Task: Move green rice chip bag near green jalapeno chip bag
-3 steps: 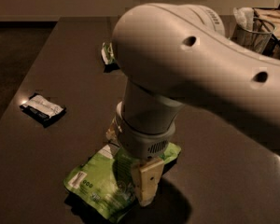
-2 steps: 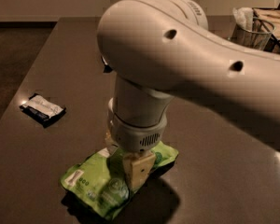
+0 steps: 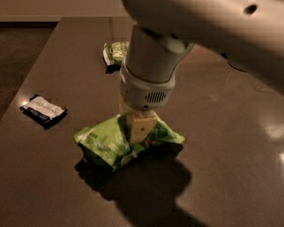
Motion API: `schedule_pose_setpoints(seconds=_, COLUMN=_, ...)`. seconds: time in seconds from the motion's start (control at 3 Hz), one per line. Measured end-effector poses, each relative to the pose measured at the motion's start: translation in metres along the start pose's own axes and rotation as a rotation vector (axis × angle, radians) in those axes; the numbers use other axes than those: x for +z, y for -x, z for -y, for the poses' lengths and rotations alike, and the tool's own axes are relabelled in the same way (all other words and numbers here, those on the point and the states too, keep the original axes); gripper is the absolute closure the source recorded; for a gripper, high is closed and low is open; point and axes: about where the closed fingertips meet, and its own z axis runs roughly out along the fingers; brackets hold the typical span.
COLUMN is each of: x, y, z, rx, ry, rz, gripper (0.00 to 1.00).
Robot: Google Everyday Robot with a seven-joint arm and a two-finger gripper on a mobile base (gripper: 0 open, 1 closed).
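The robot's gripper will release the green rice chip bag, now hanging a little above the dark table, close against the green jalapeno chip bag (image 3: 151, 63), away from the black-and-white packet.
The green rice chip bag (image 3: 103, 143), a large lime-green pouch, hangs a little above the dark table (image 3: 236, 164) and casts a shadow beneath it. My gripper (image 3: 141, 130) comes down from above at the bag's middle and is shut on it. The green jalapeno chip bag (image 3: 114, 52), smaller and darker green, lies farther back on the table, just left of my arm's wrist, which partly hides it. A stretch of table separates the two bags.
A small black-and-white packet (image 3: 43, 110) lies near the table's left edge. My large white arm (image 3: 203, 18) fills the upper right and hides the back right of the table. The floor drops away at the left.
My gripper has lifted the green rice chip bag off the table and carried it toward the back. The jalapeno bag now shows beside my wrist.
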Motion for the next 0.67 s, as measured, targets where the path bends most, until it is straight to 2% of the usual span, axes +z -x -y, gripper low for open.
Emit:
schedule_pose_setpoints(seconds=0.33, x=-0.024, y=-0.022, z=0.055, rx=0.125, ry=-0.083, rz=0.020, gripper=1.00)
schedule_pose_setpoints(seconds=0.67, x=-0.038, y=-0.046, z=0.104, rx=0.251, ry=-0.178, rz=0.013, gripper=1.00)
